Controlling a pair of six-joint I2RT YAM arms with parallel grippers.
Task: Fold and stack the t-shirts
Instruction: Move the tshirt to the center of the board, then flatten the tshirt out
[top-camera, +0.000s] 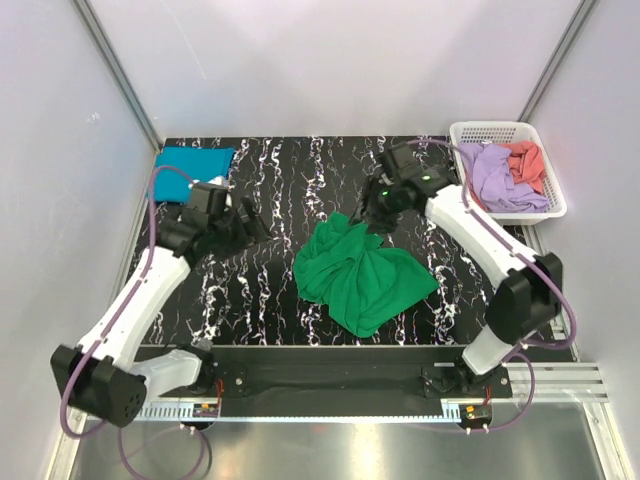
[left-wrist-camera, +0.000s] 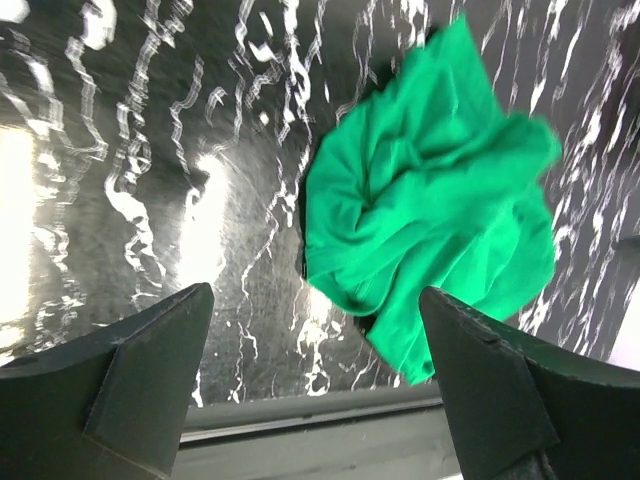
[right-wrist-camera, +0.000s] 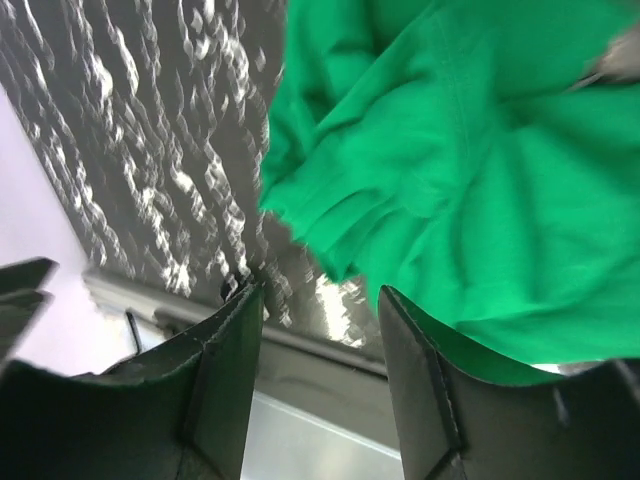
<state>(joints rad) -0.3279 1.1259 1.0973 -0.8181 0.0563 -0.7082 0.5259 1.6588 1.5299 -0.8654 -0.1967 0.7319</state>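
Next, my left gripper moves to the green t-shirt's raised middle fold (top-camera: 357, 250) (left-wrist-camera: 490, 188), near the shirt's back edge, and closes there.
A bright green t-shirt (top-camera: 362, 272) lies crumpled in the middle of the black marbled table (top-camera: 280, 180). It also shows in the left wrist view (left-wrist-camera: 430, 190) and the right wrist view (right-wrist-camera: 470, 170). A teal-blue t-shirt (top-camera: 193, 160) lies folded at the back left corner. Lilac (top-camera: 497, 180) and coral (top-camera: 527, 160) t-shirts lie bunched in the basket. My left gripper (top-camera: 255, 222) (left-wrist-camera: 315, 340) is open and empty, left of the green shirt and apart from it. My right gripper (top-camera: 372, 216) (right-wrist-camera: 320, 340) is open and empty, well above the shirt's back edge.
A white lattice basket (top-camera: 480, 128) stands at the back right corner. White walls close in the table at the back and sides. A metal rail (top-camera: 330, 380) with both arm bases runs along the near edge.
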